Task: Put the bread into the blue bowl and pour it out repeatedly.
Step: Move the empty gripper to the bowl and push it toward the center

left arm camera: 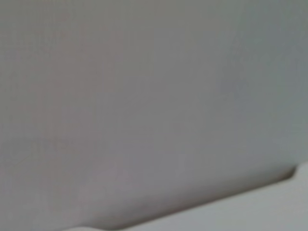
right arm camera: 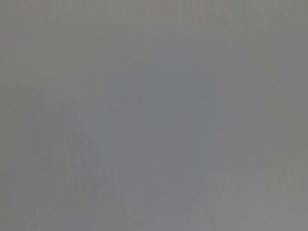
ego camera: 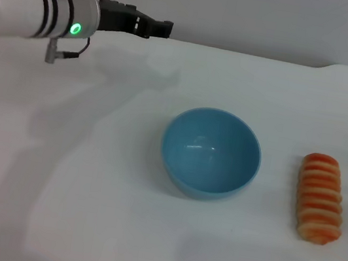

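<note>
I need to close my left gripper on the rim of the blue bowl (ego camera: pixel 166 133), on the side that faces away from the bread.
The blue bowl (ego camera: pixel 211 152) stands upright and empty on the white table, near the middle of the head view. The bread (ego camera: pixel 320 197) lies on the table to the right of the bowl, apart from it, striped side up. My left gripper (ego camera: pixel 156 26) is raised at the upper left, well above and behind the bowl, pointing right and holding nothing; its black fingers look closed together. My right gripper is out of view. The right wrist view shows only plain grey surface; the left one shows the grey wall and the white table's edge.
The white table (ego camera: pixel 87 176) spreads across the head view, with its far edge (ego camera: pixel 259 54) against a grey wall. The left arm's white forearm (ego camera: pixel 28 8) crosses the upper left corner.
</note>
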Controlling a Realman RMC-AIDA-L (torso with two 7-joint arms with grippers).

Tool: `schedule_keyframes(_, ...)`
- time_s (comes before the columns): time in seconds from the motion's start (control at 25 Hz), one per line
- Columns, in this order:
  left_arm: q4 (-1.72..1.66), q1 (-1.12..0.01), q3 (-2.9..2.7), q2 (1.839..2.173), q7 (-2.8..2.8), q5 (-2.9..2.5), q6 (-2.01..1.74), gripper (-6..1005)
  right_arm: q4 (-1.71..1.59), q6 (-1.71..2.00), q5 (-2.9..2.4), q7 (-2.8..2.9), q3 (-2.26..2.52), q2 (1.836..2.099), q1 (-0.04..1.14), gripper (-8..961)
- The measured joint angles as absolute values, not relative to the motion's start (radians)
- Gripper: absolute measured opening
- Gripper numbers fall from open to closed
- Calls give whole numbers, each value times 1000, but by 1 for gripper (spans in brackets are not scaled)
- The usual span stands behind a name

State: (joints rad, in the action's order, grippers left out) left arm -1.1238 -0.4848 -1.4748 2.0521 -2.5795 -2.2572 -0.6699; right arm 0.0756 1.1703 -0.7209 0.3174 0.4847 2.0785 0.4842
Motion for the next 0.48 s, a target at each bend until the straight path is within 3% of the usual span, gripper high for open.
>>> schedule_keyframes(0.48, -1084, -562, -1311, 2052, -2567, -2256, -1035, 848, 63, 1170, -719, 282, 485, 2079, 489, 705)
